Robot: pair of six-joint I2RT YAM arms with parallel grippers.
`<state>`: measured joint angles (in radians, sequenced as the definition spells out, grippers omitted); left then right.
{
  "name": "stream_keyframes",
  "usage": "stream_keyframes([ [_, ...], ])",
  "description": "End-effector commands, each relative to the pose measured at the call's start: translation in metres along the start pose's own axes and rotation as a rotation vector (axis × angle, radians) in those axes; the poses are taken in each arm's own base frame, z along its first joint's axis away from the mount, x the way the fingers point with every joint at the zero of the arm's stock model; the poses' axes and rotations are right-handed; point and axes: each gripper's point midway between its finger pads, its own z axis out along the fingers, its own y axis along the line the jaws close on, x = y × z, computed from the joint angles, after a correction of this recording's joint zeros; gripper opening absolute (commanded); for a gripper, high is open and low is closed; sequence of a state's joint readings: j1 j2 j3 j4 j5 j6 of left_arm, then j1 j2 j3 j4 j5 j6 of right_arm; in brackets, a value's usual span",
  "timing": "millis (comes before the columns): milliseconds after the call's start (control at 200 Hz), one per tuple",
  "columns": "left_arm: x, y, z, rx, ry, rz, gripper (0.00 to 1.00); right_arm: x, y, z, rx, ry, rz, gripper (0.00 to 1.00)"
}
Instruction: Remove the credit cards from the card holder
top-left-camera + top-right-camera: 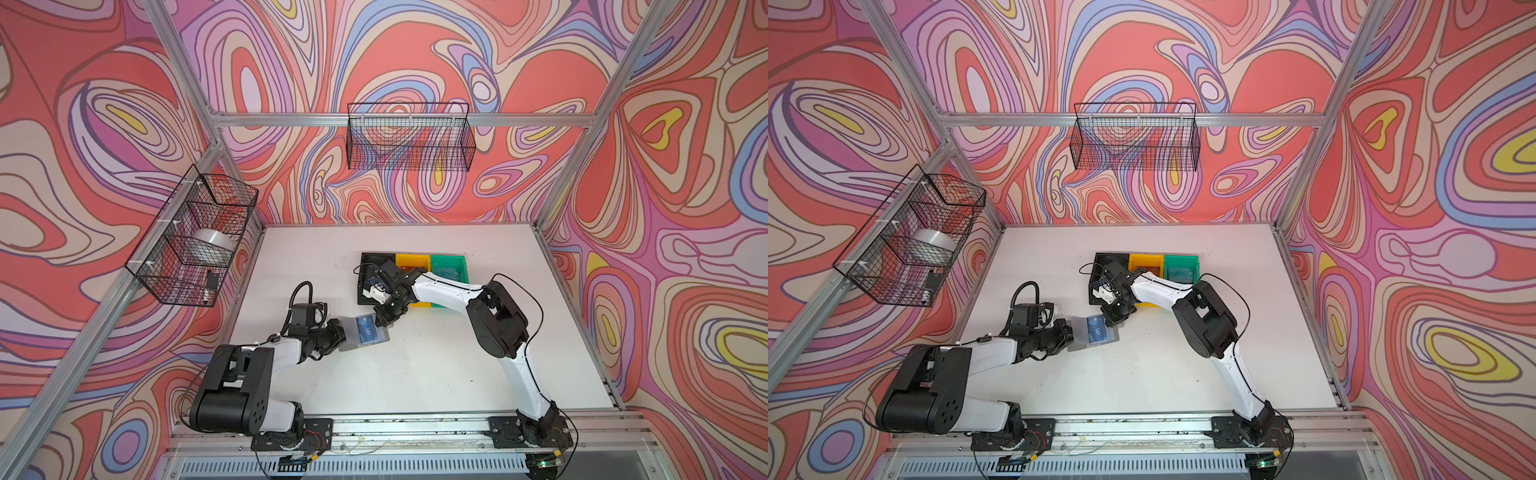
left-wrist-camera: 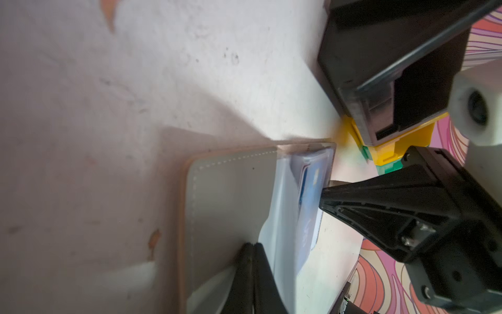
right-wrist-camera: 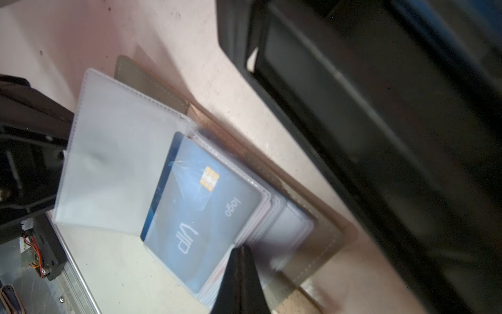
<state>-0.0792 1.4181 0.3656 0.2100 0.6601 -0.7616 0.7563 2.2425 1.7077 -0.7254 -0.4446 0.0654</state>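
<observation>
Next, the left gripper releases its empty clear sleeve, then pinches the blue credit card's exposed edge [image 3: 163, 185] and pulls the card out.
The grey-green card holder [image 1: 351, 332] [image 2: 231, 195] lies open on the white table, left of centre. A blue credit card [image 1: 368, 330] [image 1: 1096, 330] [image 3: 201, 206] with "VIP" lettering sits inside one of its clear sleeves. My left gripper [image 1: 344, 332] [image 2: 252, 246] is shut on another clear sleeve [image 3: 116, 152] and holds it lifted to the left. My right gripper [image 1: 380, 322] [image 3: 241, 248] is shut, its tips touching the edge of the sleeve stack beside the blue card. Something see-through [image 1: 451, 274] lies in the green bin.
Black [image 1: 376, 254], yellow [image 1: 411, 258] and green [image 1: 446, 259] bins stand in a row just behind the holder, under my right arm. Wire baskets hang on the back wall [image 1: 409, 137] and the left wall [image 1: 191, 237].
</observation>
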Motion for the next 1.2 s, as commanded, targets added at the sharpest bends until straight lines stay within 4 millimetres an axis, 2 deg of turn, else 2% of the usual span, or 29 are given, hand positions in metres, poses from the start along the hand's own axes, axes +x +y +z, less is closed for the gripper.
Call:
stream_keyframes([
  [0,0.002,0.005,-0.006,-0.045,-0.006,-0.001,0.06,0.009,-0.001,0.013,0.013,0.043,0.003,0.00],
  [125,-0.005,-0.002,-0.024,-0.105,-0.041,0.025,0.09,0.013,-0.002,0.016,0.012,0.057,0.009,0.00],
  [311,-0.009,-0.020,-0.055,-0.126,-0.094,0.046,0.23,0.018,-0.003,0.021,0.002,0.068,0.014,0.00],
  [436,-0.010,-0.032,-0.061,-0.087,-0.109,0.057,0.25,0.019,-0.003,0.022,-0.003,0.069,0.014,0.00],
  [546,-0.009,-0.036,-0.056,-0.044,-0.097,0.041,0.25,0.020,-0.003,0.023,-0.005,0.073,0.011,0.00],
  [927,-0.008,-0.034,-0.010,0.134,-0.017,-0.041,0.25,0.026,-0.004,0.026,-0.009,0.086,0.013,0.00],
  [1197,-0.009,-0.031,0.000,0.133,-0.002,-0.040,0.26,0.029,-0.004,0.026,-0.007,0.093,0.015,0.00],
])
